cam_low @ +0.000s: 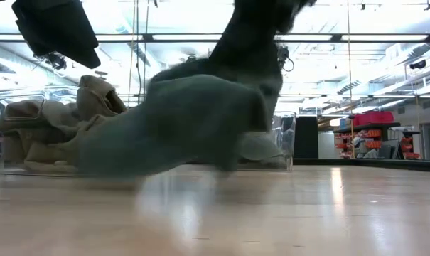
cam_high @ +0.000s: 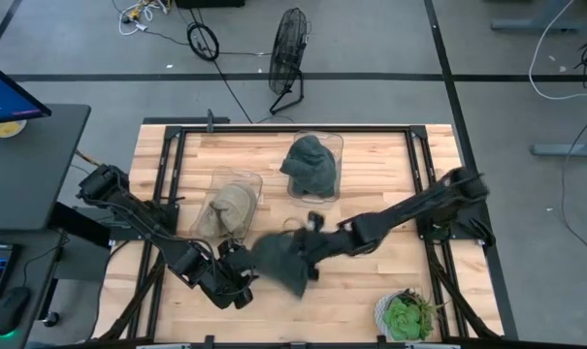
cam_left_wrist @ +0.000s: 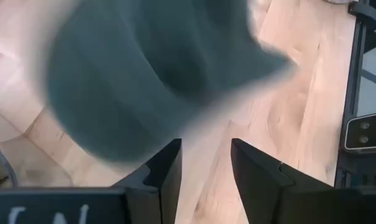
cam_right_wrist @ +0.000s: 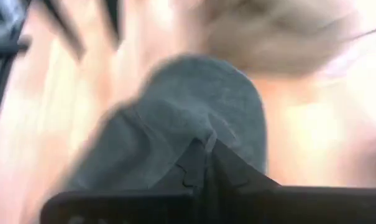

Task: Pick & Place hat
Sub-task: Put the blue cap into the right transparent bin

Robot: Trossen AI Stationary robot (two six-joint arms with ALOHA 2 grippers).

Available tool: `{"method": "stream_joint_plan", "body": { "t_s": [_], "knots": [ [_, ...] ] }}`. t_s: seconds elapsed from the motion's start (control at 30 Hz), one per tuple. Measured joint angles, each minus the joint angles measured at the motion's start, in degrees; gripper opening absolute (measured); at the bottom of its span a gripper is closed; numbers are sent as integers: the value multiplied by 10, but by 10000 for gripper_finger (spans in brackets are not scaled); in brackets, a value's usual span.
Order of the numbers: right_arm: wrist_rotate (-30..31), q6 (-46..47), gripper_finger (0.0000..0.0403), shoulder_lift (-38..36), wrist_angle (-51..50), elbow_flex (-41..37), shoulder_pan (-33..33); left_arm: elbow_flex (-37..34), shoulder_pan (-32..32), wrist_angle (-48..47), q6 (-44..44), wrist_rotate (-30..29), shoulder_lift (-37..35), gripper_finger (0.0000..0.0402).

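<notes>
The robot's right gripper needs to release the dark grey-green hat, now at the table's near middle, on top of the other dark green hat (cam_high: 300,168) in its clear bin.
A dark grey-green hat (cam_high: 278,262) is at the table's near middle, blurred in the low view (cam_low: 179,124). My right gripper (cam_high: 308,247) reaches in from the right and is shut on it (cam_right_wrist: 205,142). My left gripper (cam_high: 240,283) stands open just left of the hat, which fills the space beyond its fingers in the left wrist view (cam_left_wrist: 206,146), apart from them. A tan hat (cam_high: 230,208) sits in a clear bin. Another dark green hat (cam_high: 312,165) sits in a second clear bin. My right gripper pinches a raised fold of the hat's cloth (cam_right_wrist: 203,132) between its two shut fingers, coming slanting down from the table's right side. The hat hangs below and ahead of the fingers; whether its lower edge (cam_low: 129,169) is touching the table or not I cannot tell.
The two clear bins stand side by side toward the far middle of the table, the tan hat's bin (cam_high: 243,179) left of the green hat's bin (cam_high: 332,141). A potted plant (cam_high: 405,315) sits at the near right corner. Bare wood (cam_high: 371,281) lies between the plant and the hat.
</notes>
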Motion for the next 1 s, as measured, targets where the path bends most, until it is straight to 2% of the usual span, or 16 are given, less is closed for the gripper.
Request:
{"method": "stream_joint_plan", "body": {
  "t_s": [0.1,0.3,0.37,0.5,0.63,0.77,1.0],
  "knots": [
    [128,0,11,-78,-46,0,9,0,0,-3,-1,-6,0,142],
    [443,-6,9,-187,-133,0,4,0,0,-2,0,-7,0,142],
    [508,14,9,-204,-161,1,-10,0,0,-3,0,-11,0,142],
    [498,83,8,-213,-208,0,-58,0,0,-3,0,-19,0,142],
    [474,130,8,-189,-209,-29,-110,0,0,-3,0,-22,0,142],
    [397,177,8,-153,-172,-80,-159,0,0,-4,0,-22,0,142],
    [337,181,14,-86,-72,-154,-199,0,0,-4,0,-22,0,142]
  ]
}}
